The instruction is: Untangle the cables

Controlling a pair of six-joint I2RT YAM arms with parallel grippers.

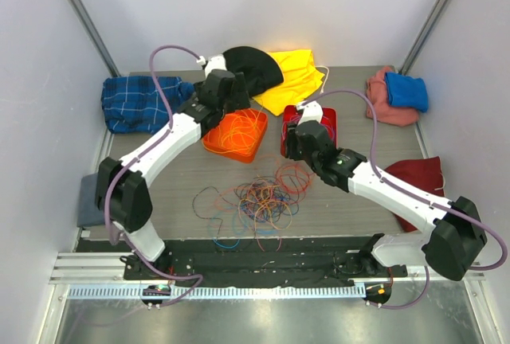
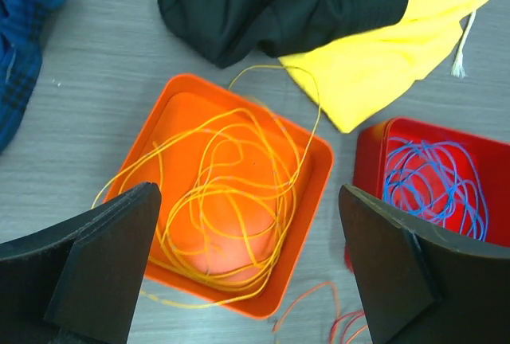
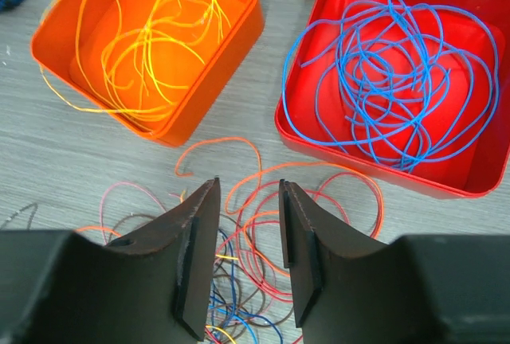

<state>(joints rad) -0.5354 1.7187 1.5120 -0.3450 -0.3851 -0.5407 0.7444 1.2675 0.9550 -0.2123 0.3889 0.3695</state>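
A loop of the yellow cable hangs over the orange tray's edge. Next, my left gripper takes that overhanging loop (image 2: 153, 297) beside the tray's corner before working on the tangle.
A tangle of thin red, orange, blue, brown and yellow cables (image 1: 259, 198) lies on the grey table in front of two trays. The orange tray (image 1: 231, 151) holds a loose yellow cable (image 2: 239, 170), with one loop hanging over its near edge. The red tray (image 1: 329, 125) holds a coiled blue cable (image 3: 398, 65). My left gripper (image 1: 221, 113) hovers above the orange tray (image 2: 185, 109), wide open and empty (image 2: 247, 280). My right gripper (image 1: 299, 143) hangs over the far edge of the tangle (image 3: 239, 146), in front of the red tray (image 3: 295, 133). Its jaws stand a little apart with nothing between them (image 3: 249, 189).
Cloths ring the table: blue plaid (image 1: 135, 101) at back left, black (image 1: 251, 69) and yellow (image 1: 296, 80) behind the trays, pink (image 1: 381, 101) with a blue one (image 1: 408, 89) at back right, dark red (image 1: 418, 177) at right, grey (image 1: 89, 201) at the left edge.
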